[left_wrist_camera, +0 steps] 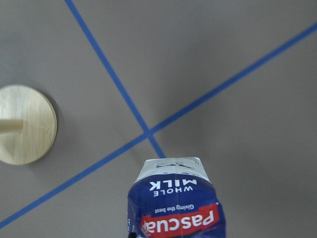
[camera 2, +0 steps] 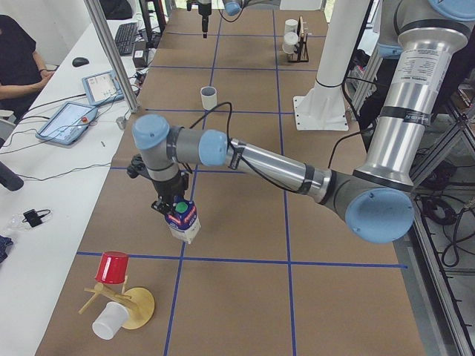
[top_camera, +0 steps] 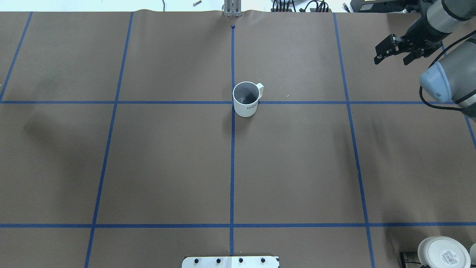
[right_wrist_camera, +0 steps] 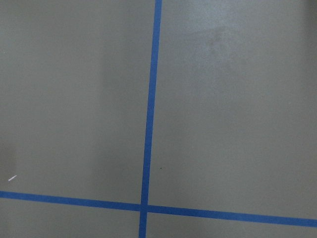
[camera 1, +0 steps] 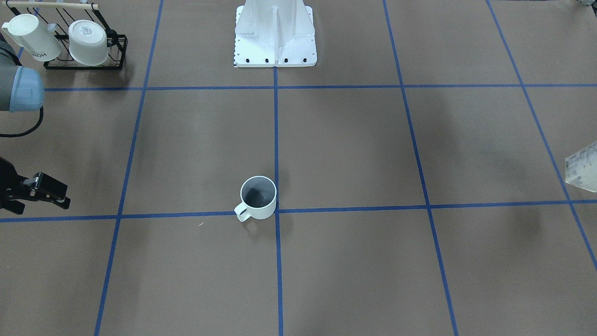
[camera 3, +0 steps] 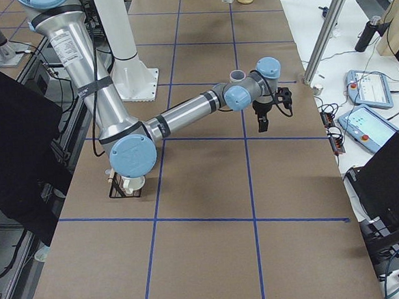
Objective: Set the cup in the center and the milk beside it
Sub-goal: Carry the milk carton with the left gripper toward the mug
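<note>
The robot's left gripper will release the milk on the blue tape crossing point(camera 1: 292, 212) against the cup, away from the cup's handle.
The cup point(camera 1: 258, 198) is a white mug with a dark inside. It stands upright touching the center point(camera 1: 277, 211), the blue tape crossing in line with the robot base, and also shows in the overhead view point(top_camera: 246, 98). The milk point(camera 2: 182, 220), a dark-blue carton with a green cap, hangs above the table near its left end, held by my left gripper point(camera 2: 174, 210). The left wrist view shows the milk point(left_wrist_camera: 173, 203) over another tape crossing. My right gripper point(top_camera: 390, 60) is open and empty, off to the cup's right, also seen in the front view point(camera 1: 42, 201).
A black rack point(camera 1: 84, 46) with upturned white cups stands near the robot base point(camera 1: 275, 37) on my right side. A wooden stand point(camera 2: 119, 297) with a red cup and a white cup is at the table's left end, close to the milk. An operator sits beside the table.
</note>
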Robot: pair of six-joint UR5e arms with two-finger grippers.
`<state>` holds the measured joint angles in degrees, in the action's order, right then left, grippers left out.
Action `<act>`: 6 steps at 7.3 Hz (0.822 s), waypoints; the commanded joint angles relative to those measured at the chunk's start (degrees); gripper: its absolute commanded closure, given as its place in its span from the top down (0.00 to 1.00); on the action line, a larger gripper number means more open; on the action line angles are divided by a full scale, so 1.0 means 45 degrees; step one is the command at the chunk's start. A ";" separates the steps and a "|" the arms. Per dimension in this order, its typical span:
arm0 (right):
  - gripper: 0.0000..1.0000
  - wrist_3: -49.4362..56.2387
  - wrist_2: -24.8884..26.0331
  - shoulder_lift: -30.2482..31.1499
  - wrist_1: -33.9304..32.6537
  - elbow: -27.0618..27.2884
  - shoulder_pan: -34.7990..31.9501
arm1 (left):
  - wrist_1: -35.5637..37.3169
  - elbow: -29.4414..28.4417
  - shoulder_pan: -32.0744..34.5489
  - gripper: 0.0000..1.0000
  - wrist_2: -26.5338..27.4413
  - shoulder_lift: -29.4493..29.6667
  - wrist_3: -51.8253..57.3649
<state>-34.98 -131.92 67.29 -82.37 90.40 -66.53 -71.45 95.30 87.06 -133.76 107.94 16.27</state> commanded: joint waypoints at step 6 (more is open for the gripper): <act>1.00 0.0020 -0.0176 0.0145 0.0023 -0.0012 -0.0002 | -0.0894 -0.0923 -0.7677 0.00 0.0267 0.6712 -1.6078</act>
<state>-34.92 -132.44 67.71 -82.30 90.35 -66.53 -72.56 92.43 58.29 -134.83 134.44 -46.29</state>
